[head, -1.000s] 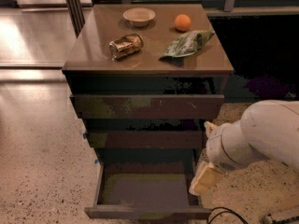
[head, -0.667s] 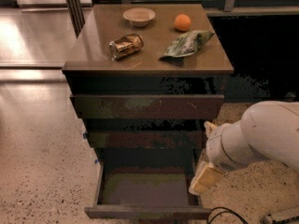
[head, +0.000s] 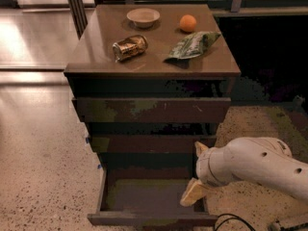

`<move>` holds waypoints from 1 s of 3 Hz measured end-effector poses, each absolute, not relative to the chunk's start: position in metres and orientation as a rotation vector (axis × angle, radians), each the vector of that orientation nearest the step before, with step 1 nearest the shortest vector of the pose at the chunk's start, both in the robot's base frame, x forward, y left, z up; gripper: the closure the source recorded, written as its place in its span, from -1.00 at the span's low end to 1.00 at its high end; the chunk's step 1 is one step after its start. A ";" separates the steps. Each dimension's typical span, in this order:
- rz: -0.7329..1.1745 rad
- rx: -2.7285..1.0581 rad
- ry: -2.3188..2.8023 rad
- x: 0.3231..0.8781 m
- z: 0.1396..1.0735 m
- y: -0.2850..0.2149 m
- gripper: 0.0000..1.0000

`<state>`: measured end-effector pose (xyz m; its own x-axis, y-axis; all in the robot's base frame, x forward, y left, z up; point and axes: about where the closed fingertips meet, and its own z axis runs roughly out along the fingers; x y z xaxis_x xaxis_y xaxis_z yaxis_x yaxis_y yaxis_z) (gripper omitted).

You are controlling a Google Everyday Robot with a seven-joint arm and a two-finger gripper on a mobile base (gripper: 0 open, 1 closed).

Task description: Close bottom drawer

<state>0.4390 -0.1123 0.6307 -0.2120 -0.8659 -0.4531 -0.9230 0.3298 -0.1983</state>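
Observation:
Next, the gripper closes on the bottom drawer's front panel (head: 173, 214), between its middle and the corner nearest my arm.
The bottom drawer (head: 151, 219) of the dark brown cabinet is pulled out, and its greyish floor shows with nothing in it. My gripper (head: 196, 171) is at the drawer's right side, over its right wall near the front corner. Its two cream fingers are spread apart: one fingertip (head: 191, 194) hangs low inside the drawer's right edge, and the other sits higher, near the middle drawer front (head: 149, 143). The gripper holds nothing. The white arm comes in from the lower right.
The top drawer front (head: 151, 109) with pale scratches stands slightly out. On the cabinet top lie a bowl (head: 143, 17), an orange (head: 188, 22), a tipped can (head: 129, 47) and a green chip bag (head: 193, 44). A black cable (head: 231, 221) lies on the floor at the lower right.
My gripper has moved a little left and down, closer to the drawer's right front corner. The drawer is as far out as before.

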 end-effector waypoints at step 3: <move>0.242 -1.544 2.099 0.443 0.529 -0.096 -1.00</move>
<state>0.4435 -0.0962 0.5285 -0.2163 -0.8367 -0.5032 -0.9292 0.3347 -0.1571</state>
